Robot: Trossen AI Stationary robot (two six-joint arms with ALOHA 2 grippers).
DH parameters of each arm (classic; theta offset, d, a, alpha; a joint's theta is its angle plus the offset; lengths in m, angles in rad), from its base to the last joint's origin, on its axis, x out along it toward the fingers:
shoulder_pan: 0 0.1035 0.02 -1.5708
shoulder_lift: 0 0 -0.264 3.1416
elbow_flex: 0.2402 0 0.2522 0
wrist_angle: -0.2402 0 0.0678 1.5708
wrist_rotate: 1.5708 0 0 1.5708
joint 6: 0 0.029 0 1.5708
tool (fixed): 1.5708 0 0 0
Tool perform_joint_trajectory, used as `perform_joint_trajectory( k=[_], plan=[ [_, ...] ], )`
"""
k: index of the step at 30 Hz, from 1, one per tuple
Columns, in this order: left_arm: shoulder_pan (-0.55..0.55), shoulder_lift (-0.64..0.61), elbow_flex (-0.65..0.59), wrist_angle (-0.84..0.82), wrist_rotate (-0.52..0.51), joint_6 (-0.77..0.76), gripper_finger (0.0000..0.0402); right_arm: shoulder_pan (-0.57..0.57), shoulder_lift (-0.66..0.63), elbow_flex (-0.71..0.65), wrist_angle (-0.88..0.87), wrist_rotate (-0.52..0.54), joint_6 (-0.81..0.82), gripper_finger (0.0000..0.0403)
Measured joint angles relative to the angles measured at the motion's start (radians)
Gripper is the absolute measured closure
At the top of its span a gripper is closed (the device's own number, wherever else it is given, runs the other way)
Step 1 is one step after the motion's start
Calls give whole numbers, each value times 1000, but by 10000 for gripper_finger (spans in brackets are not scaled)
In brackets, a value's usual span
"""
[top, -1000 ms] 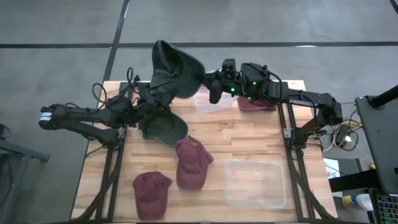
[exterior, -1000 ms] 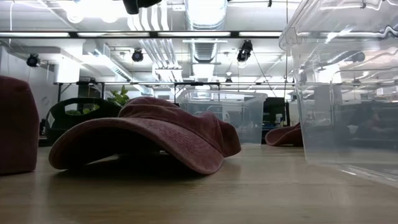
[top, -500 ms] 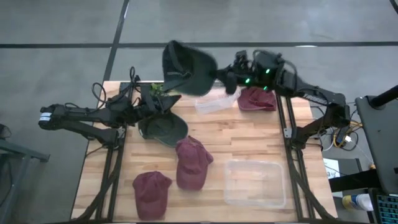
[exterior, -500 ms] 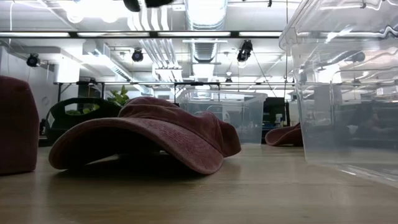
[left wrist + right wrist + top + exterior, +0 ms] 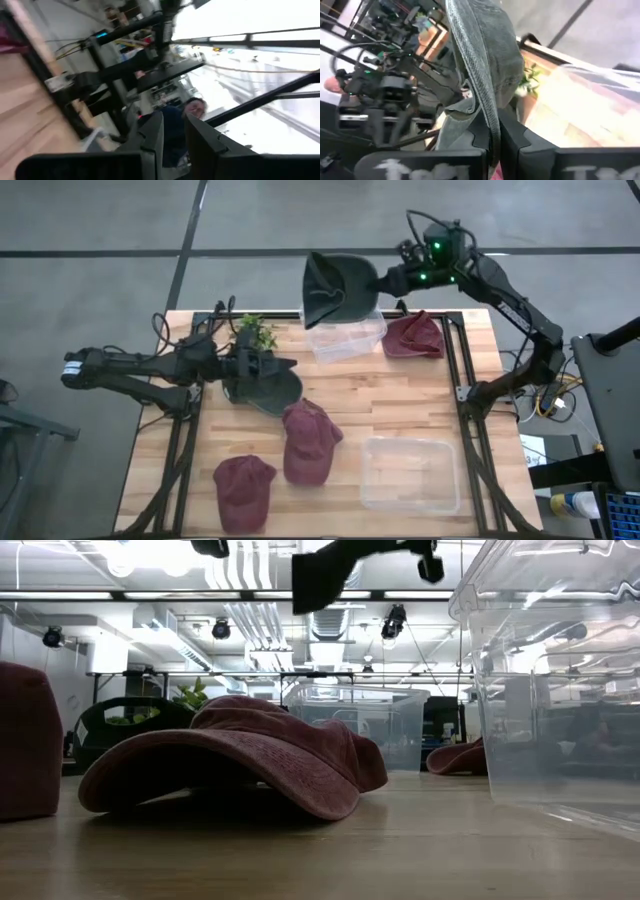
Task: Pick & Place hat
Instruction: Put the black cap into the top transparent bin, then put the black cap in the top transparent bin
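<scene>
The robot's right gripper will release the dark green hat inside the small clear bin (image 5: 349,330) beside the far maroon hat.
A dark green hat (image 5: 338,288) hangs high over the table's far edge, above a small clear bin (image 5: 346,340), with my right gripper (image 5: 381,279) shut on it. It also shows at the top of the low view, as a dark shape (image 5: 322,576). A second dark green hat (image 5: 264,388) lies on the table at the left. My left gripper (image 5: 284,364) stands over that hat, slightly open, with nothing between its fingers (image 5: 152,134). My right gripper pinches an edge of the dark green hat (image 5: 491,121) between its two fingers, on the hat's side toward the table's right. The fingers come at it from the right, slanting a little down. The hat is lifted clear and spreads out beyond the fingertips.
A maroon hat (image 5: 414,336) lies at the far right beside the small bin. Two more maroon hats (image 5: 308,442) (image 5: 243,490) lie near the front. A larger clear bin (image 5: 411,473) stands at the front right. A small green plant (image 5: 255,333) is at the far left.
My right gripper has swung toward the table's right and far edge and carried the dark green hat away from my left gripper. The hat hung spread out between the two arms; now it hangs from the right gripper alone. My left gripper has turned toward the right.
</scene>
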Motion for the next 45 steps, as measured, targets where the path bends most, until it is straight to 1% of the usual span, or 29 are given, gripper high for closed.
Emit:
perform_joint_trajectory(
  k=[3, 7, 12, 16, 22, 24, 27, 32, 35, 38, 41, 45],
  plan=[
    [0, -10, 0, 50, 0, 4, 330, -74, 33, -26, -1, -92, 7, 393],
    [0, -26, 0, 106, 0, 15, 330, -140, 117, -46, -8, -217, -6, 393],
    [0, -49, 0, 121, -3, 28, 330, -193, 240, -47, -85, -266, -71, 392],
    [0, -60, 0, 121, -6, 31, 330, -208, 325, -48, -114, -291, -102, 392],
    [0, -76, 0, 122, -10, 35, 330, -209, 381, -48, -121, -295, -143, 391],
    [0, -79, 0, 122, -10, 35, 330, -209, 393, -48, -128, -291, -147, 383],
    [1, -82, 0, 122, -10, 36, 330, -210, 411, -48, -129, -292, -178, 348],
    [0, -84, 0, 122, -10, 47, 330, -211, 427, -48, -129, -268, -197, 258],
    [1, -84, 0, 122, -10, 57, 330, -216, 429, -48, -130, -209, -221, 204],
    [3, -84, 0, 122, -10, 57, 330, -219, 420, -48, -155, -134, -333, 162],
    [3, -85, 0, 122, -10, 56, 330, -218, 409, -46, -188, -61, -431, 144],
    [4, -86, 0, 122, -10, 56, 330, -221, 386, -43, -191, -60, -398, 141]
  ],
)
